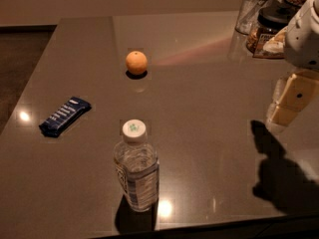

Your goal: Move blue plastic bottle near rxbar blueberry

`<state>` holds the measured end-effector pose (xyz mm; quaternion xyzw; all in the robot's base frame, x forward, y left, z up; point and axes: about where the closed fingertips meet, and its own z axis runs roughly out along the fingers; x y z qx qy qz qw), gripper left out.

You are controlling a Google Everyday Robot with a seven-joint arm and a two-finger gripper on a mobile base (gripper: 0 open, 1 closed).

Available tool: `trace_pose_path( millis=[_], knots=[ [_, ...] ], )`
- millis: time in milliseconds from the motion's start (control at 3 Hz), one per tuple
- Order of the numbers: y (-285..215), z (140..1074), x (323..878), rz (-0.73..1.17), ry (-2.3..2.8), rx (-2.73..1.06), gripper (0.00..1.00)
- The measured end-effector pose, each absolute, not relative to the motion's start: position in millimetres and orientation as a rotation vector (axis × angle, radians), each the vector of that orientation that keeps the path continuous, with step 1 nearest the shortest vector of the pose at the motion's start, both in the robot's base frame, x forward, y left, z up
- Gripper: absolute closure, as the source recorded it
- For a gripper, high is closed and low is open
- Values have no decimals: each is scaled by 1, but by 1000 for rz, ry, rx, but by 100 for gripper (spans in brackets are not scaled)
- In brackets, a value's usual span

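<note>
I should grip the plastic bottle's upper body [137, 158], just below its white screw cap.
The plastic bottle [136, 169] stands upright near the table's front edge, clear with a white screw cap and a pale label. The rxbar blueberry [65, 115] lies flat to its left and a little farther back, a dark blue wrapper with white lettering, about a bottle's height away from it. My gripper [289, 103] hangs above the table at the right edge of the view, well to the right of the bottle and touching nothing. It casts a dark shadow on the table below it.
A round orange fruit [136, 62] sits behind the bottle, mid-table. At the back right stand a clear glass [253, 10] and jars with dark lids [269, 29]. The grey table [209, 133] ends at its left edge beside the bar and at its front edge just below the bottle.
</note>
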<state>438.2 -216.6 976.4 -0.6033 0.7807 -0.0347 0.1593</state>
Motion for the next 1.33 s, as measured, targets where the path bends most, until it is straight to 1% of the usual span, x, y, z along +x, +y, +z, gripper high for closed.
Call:
trace_pose_path(
  millis=[333, 667, 1333],
  knots=[
    [-217, 976, 438, -99, 2231, -1724, 0],
    [-193, 980, 436, -15, 2161, -1750, 0],
    [-108, 984, 408, 248, 1876, -1876, 0]
  ],
)
